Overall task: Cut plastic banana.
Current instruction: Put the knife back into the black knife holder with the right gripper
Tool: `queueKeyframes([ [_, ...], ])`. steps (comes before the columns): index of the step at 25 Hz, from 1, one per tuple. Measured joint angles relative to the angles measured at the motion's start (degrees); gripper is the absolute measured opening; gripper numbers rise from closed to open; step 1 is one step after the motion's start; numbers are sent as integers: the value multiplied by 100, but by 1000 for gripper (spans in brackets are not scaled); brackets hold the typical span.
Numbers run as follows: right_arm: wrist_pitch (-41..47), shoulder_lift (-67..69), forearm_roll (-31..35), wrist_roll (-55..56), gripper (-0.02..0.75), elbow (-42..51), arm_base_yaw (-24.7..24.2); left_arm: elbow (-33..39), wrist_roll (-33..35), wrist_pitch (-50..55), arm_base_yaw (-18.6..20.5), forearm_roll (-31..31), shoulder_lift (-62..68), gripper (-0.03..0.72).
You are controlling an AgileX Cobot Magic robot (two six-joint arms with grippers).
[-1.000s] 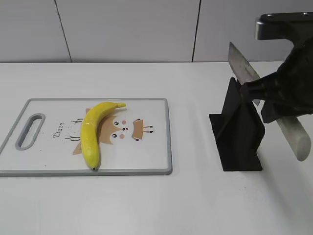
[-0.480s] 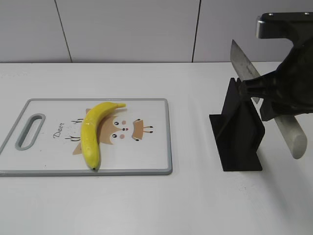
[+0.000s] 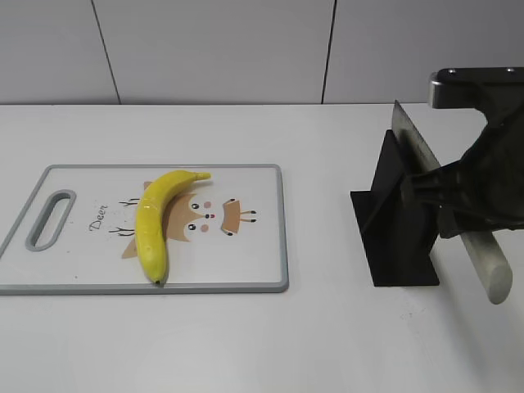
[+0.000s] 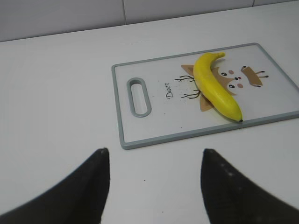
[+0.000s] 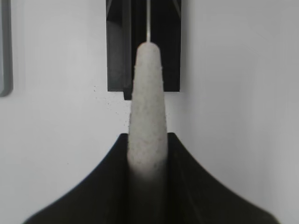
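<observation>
Next, my right gripper releases the knife in the slot of the black knife holder (image 3: 427, 195) (image 5: 148, 44), with the knife's grey handle sticking out.
The plastic banana (image 3: 151, 221) lies whole on the cutting board (image 3: 262, 246), stem toward the back; it also shows in the left wrist view (image 4: 215, 86). My right gripper (image 3: 458, 201) is shut on the grey handle (image 5: 147, 102) of a knife. The knife's blade (image 3: 413, 135) is over the top of the black knife holder (image 3: 397, 237), its edge lined up with the holder's slot (image 5: 148, 18). My left gripper (image 4: 154, 151) is open and empty, over bare table just in front of the board's handle end (image 4: 139, 95). The left gripper is out of the exterior view.
The board has a grey rim and a deer drawing with the word "Deer". The knife holder stands to the right of the board, with a strip of white table between them. A tiled wall runs along the back edge of the table.
My right gripper has moved down with the knife, so the blade tip sits lower against the holder and the handle end is nearer the table. The banana and board have not moved.
</observation>
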Motion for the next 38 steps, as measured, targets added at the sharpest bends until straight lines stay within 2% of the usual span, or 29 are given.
queueKeyframes([
  [10,-325,353,139,42,177,207,0,0,0,-4,0,0,0,589],
  [33,-770,385,-247,129,182,215,0,0,-2,-4,0,0,0,589],
  [36,-880,385,-304,129,268,209,0,0,-2,-4,0,0,0,589],
  [38,-958,385,-343,129,382,169,0,0,-2,-4,0,0,0,589],
])
